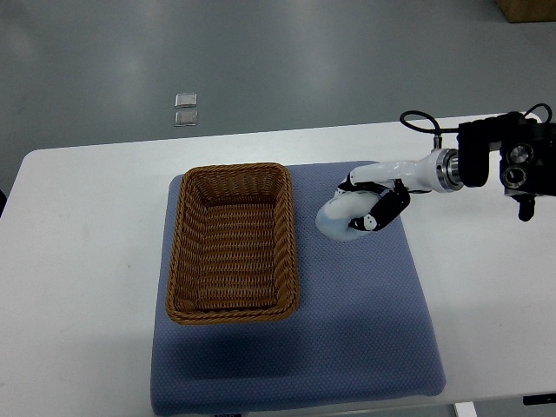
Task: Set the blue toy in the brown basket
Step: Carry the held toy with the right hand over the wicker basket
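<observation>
Next, my right gripper lets go of the blue toy around the middle of the brown basket's woven bottom point(236, 234).
A pale blue toy point(333, 222) is held in the air above the blue mat point(365, 330), just right of the brown wicker basket point(175, 252). My right hand point(372, 207) comes in from the right edge on a white wrist, and its black-and-white fingers point(388, 208) curl over the toy's top and right side, grasping it. The toy hangs well clear of the mat. The basket is rectangular, lies on the mat's left half, and holds nothing. A narrow strip of mat separates the toy from the basket's right rim. The left arm does not show.
The mat lies on a white table point(78, 261) whose far edge runs just behind the basket. Grey floor beyond holds two small square plates point(186, 109). A brown box corner point(530, 9) shows at the top right.
</observation>
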### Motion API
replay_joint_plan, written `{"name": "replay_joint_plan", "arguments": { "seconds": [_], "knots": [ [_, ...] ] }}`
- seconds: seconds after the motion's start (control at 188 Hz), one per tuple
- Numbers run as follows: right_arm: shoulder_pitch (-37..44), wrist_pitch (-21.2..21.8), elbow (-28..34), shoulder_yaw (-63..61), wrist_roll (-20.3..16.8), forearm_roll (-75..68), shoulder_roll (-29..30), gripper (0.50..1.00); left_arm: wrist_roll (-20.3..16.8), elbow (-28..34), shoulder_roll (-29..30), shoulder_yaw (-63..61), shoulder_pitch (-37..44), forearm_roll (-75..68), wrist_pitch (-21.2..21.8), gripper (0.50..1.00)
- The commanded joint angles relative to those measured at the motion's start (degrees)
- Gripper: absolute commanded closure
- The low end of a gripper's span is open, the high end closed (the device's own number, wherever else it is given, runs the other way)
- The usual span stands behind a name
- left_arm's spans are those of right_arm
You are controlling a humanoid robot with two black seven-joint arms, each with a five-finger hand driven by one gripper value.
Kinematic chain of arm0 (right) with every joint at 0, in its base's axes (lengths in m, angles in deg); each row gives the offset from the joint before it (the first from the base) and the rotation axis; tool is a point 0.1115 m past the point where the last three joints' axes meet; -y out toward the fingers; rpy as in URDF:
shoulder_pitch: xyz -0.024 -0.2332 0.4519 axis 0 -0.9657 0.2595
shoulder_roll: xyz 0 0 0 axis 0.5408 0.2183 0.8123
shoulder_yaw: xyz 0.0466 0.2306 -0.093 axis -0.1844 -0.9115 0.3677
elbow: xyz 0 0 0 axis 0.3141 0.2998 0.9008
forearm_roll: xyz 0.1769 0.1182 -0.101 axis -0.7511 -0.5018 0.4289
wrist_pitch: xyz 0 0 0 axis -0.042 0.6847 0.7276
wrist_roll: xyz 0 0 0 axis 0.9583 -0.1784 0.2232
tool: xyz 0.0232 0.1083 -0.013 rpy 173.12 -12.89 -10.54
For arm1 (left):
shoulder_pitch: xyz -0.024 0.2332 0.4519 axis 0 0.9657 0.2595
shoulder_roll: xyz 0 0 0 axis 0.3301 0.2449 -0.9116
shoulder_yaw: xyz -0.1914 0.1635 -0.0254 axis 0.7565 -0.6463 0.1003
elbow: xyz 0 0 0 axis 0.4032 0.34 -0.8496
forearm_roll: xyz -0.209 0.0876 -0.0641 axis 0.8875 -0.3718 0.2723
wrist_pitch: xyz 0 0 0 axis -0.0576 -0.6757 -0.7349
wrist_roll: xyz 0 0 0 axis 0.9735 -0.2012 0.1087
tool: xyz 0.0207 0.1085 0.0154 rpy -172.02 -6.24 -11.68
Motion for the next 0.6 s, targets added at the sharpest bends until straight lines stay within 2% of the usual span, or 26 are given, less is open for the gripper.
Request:
{"name": "replay_joint_plan", "arguments": {
  "seconds": [0.0, 0.228, 0.425, 0.595],
  "knots": [
    [4.48, 0.13, -2.04, 0.18, -0.05, -2.99, 3.10, 0.987, 0.00, -0.09, 0.00, 0.01, 0.00, -0.05, 0.01, 0.500],
    [8.87, -0.13, -11.44, 0.70, -0.05, -5.80, 15.66, 0.977, 0.00, 0.00, 0.00, 0.01, 0.00, -0.05, 0.01, 0.500],
    [8.26, -0.66, -22.16, 0.70, -0.05, -5.80, 28.50, 0.975, 0.00, 0.00, 0.00, 0.10, 0.00, -0.05, -0.08, 0.500],
    [5.18, -1.10, -27.97, 0.79, -0.05, -5.36, 36.50, 0.973, 0.00, 0.00, 0.00, 0.10, 0.00, -0.05, -0.08, 0.500]
  ]
}}
